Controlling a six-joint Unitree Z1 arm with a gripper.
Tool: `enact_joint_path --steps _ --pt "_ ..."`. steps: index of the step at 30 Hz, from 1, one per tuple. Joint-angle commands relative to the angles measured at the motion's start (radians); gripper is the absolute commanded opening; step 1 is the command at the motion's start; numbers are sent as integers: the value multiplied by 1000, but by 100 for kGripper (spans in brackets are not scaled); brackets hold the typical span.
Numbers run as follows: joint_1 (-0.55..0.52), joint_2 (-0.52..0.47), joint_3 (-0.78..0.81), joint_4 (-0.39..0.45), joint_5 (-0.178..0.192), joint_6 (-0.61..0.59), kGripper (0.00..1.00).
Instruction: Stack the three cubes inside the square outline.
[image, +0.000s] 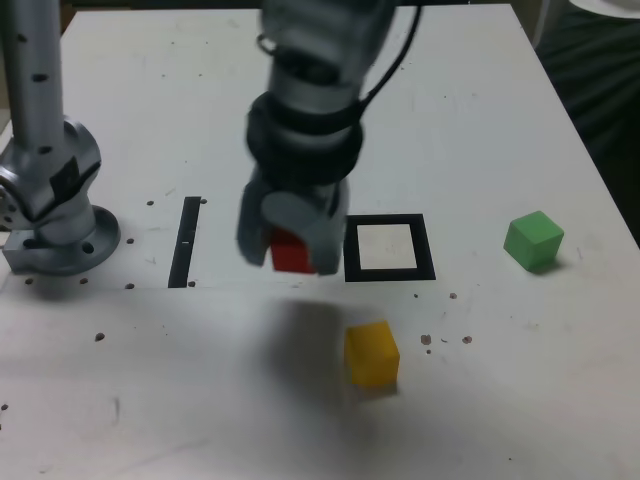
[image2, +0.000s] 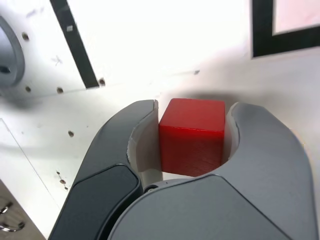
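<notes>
The red cube, now hanging just beside the outline, will be let go by my gripper on the white middle of the black square outline (image: 393, 247).
My gripper (image: 290, 250) is shut on the red cube (image: 289, 251), which hangs above the white table just to the exterior view's left of the square outline (image: 389, 247). In the wrist view the red cube (image2: 192, 136) sits squarely between the two grey fingers (image2: 136, 145), and a corner of the square outline (image2: 280, 30) shows beyond it. The yellow cube (image: 371, 353) rests on the table nearer the camera, below the outline. The green cube (image: 533, 239) lies off to the exterior view's right.
The arm's grey base (image: 55, 200) stands at the exterior view's left. A narrow black strip (image: 185, 241) lies between the base and my gripper; the same strip (image2: 75, 42) shows in the wrist view. The table's right edge (image: 600, 170) runs near the green cube.
</notes>
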Motion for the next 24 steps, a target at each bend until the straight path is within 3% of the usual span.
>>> enact_joint_path --steps 1,11,24 --pt "36 24 -37 21 7 32 33" --pt "155 111 -157 51 20 129 33" --pt "262 245 -262 44 -12 197 33"
